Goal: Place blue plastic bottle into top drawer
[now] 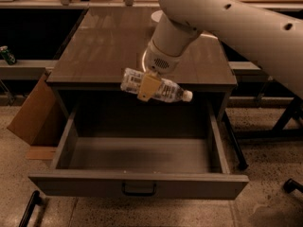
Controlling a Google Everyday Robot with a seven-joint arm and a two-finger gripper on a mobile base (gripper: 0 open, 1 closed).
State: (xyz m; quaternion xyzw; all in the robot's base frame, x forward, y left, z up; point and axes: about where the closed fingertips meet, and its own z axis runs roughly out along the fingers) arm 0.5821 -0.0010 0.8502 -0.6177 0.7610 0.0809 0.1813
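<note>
The robot's gripper needs to release the plastic bottle, now held above the drawer's back, near the middle of the open top drawer's grey bottom (165, 146).
The plastic bottle (161, 87) is a pale clear bottle with a white label and white cap, lying sideways in the air with its cap to the right. My gripper (147, 85) is shut on the bottle's middle and holds it above the back of the open top drawer (137, 186), just in front of the cabinet top's front edge. The drawer is pulled far out, grey, with a dark pull handle (138, 190) at the centre of its front panel. Nothing shows inside it.
The brown cabinet top (109, 46) lies behind the bottle. A white bowl (157, 16) is partly hidden behind my arm at the back. A cardboard box (31, 112) stands on the floor at the left. A green can (6, 55) sits on a left shelf.
</note>
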